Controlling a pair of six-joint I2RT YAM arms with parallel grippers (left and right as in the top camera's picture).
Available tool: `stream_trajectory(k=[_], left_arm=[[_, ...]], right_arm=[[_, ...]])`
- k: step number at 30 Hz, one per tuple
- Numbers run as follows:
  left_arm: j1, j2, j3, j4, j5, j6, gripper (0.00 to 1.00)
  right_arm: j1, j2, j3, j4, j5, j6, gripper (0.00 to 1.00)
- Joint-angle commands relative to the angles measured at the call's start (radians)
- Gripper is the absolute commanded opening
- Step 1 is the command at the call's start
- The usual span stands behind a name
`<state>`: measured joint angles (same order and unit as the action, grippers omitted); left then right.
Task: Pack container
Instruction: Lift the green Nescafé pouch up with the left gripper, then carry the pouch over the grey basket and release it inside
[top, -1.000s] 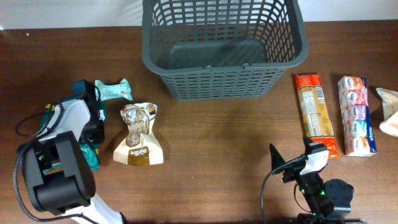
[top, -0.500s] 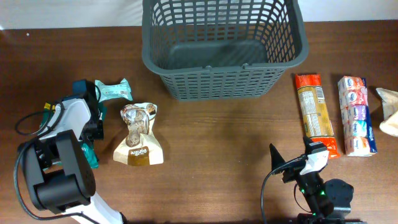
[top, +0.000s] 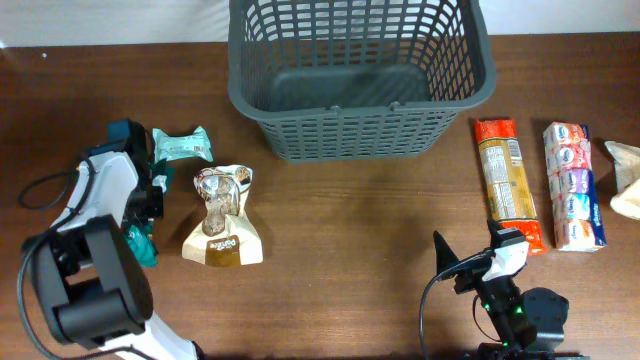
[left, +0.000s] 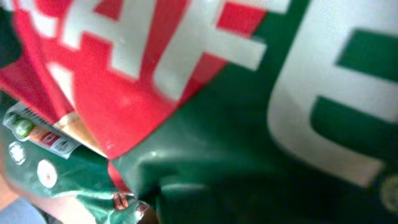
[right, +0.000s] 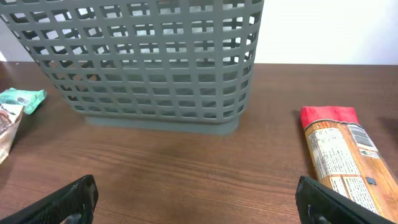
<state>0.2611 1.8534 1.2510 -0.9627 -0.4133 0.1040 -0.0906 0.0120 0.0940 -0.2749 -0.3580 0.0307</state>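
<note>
My left gripper needs to release the green and red packet on the middle of the container's bottom (top: 361, 86), near its near side.
The container (top: 360, 75), a large dark grey slotted basket, stands empty at the back middle of the table; the right wrist view has its near wall (right: 143, 62). My left gripper (top: 150, 205) is down at the far left on a green and red packet (top: 143, 247). That packet (left: 205, 124) fills the left wrist view, so the fingers are hidden and the jaws read as shut on it. My right gripper (top: 475, 262) rests low at the front right. In its wrist view the right gripper (right: 199, 208) stands open over bare wood.
A small teal packet (top: 180, 145) and a beige pouch (top: 225, 220) lie right beside the left arm. To the right of the basket lie an orange-ended long packet (top: 508, 185), a pink and white packet (top: 573, 185) and a pale packet (top: 625, 175) at the edge.
The left gripper has closed on the green packet, and its arm has shifted slightly toward the back left. The right arm has not moved.
</note>
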Motion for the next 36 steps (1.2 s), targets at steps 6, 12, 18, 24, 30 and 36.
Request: stream_trajectory(k=[6, 12, 18, 24, 30, 36], left_arm=[[-0.008, -0.199, 0.143, -0.019, 0.003, 0.151, 0.02], [-0.033, -0.234, 0.173, -0.019, -0.010, 0.236, 0.02], [-0.114, -0.240, 0.231, -0.005, -0.168, 0.361, 0.01], [-0.187, -0.251, 0.420, 0.020, -0.171, 0.455, 0.01], [-0.225, -0.253, 0.644, 0.047, -0.171, 0.634, 0.01], [-0.329, -0.255, 0.833, 0.112, 0.021, 0.830, 0.02]], right_arm=[[0.007, -0.008, -0.006, -0.002, -0.005, 0.011, 0.99], [0.007, -0.008, -0.006, -0.002, -0.005, 0.011, 0.99], [0.007, -0.008, -0.006, -0.002, -0.005, 0.011, 0.99], [0.007, -0.008, -0.006, -0.002, -0.005, 0.011, 0.99], [0.007, -0.008, -0.006, -0.002, -0.005, 0.011, 0.99], [0.007, -0.008, -0.006, -0.002, -0.005, 0.011, 0.99]])
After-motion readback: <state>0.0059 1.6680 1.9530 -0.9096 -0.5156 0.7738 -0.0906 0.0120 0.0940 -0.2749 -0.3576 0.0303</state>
